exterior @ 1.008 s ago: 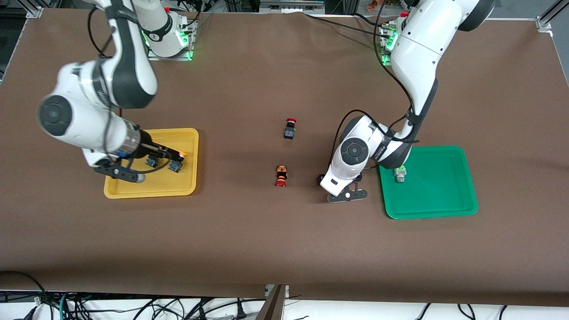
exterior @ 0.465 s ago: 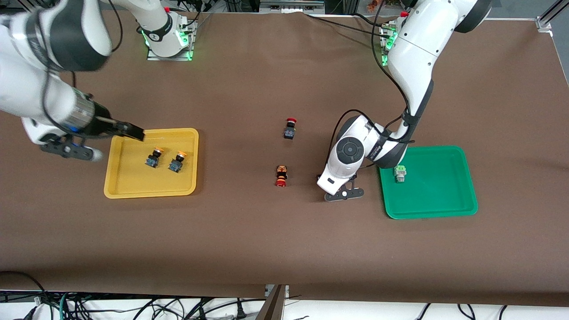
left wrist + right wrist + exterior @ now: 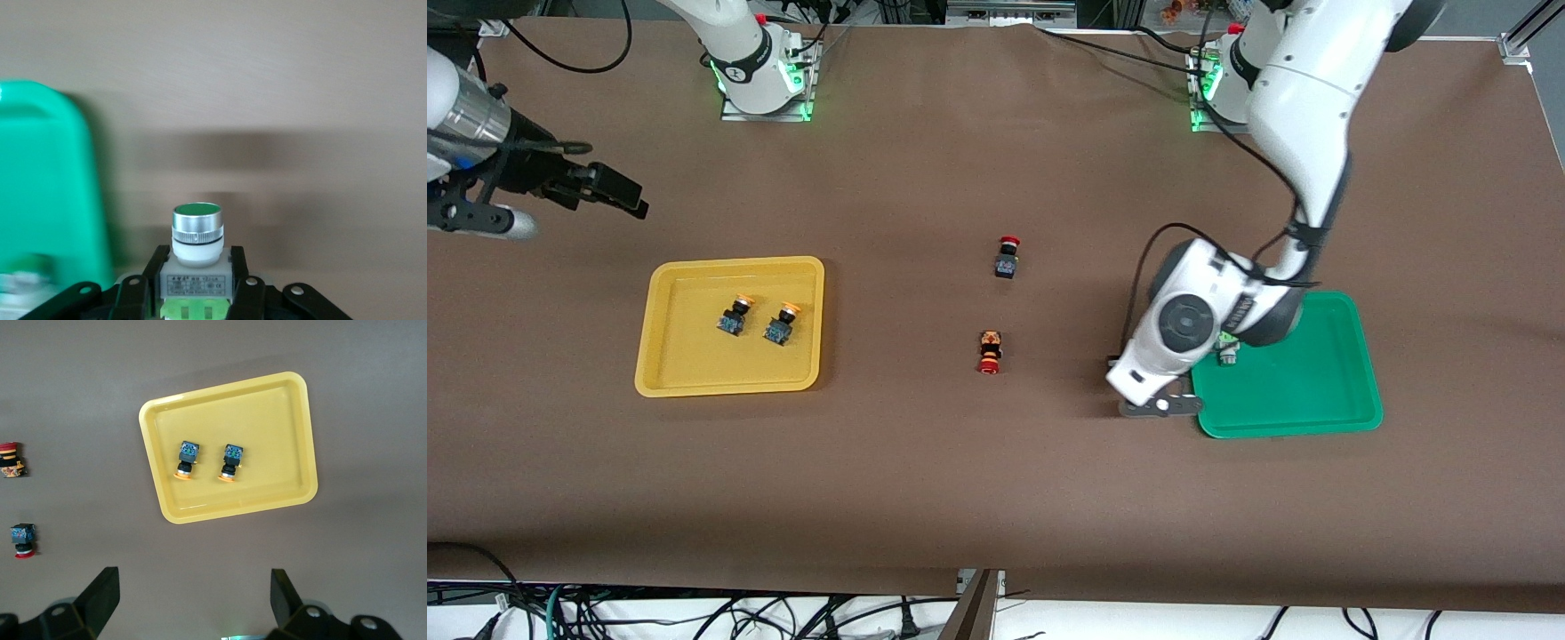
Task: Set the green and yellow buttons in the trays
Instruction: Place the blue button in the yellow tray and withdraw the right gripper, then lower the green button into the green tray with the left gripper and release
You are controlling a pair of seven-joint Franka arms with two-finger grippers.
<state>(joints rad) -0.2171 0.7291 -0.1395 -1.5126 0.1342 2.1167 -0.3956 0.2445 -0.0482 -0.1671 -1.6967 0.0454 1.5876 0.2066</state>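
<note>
Next, the left gripper releases its green button near the middle of the green tray [image 3: 1289,352], next to the other green button.
My left gripper [image 3: 198,260] is shut on a green button [image 3: 197,230], held by its white body with the cap pointing outward. The left wrist [image 3: 1183,327] hangs over the edge of the green tray [image 3: 1307,391] nearest the table's middle and hides the fingers in the front view. A second green button [image 3: 1229,349] lies in that tray, partly covered by the arm. Two yellow buttons [image 3: 734,315] [image 3: 781,324] lie side by side in the yellow tray [image 3: 694,378]. My right gripper [image 3: 618,191] is open and empty, high over the table off the yellow tray's robot-side corner.
Two red-capped buttons lie mid-table between the trays, one [image 3: 1008,257] nearer the robots and one [image 3: 990,352] nearer the front camera. They also show in the right wrist view [image 3: 22,540] [image 3: 10,460], beside the yellow tray [image 3: 280,407].
The right gripper has risen and drawn back from the yellow tray, leaving both yellow buttons in it. The left wrist has shifted toward the green tray with the green button.
</note>
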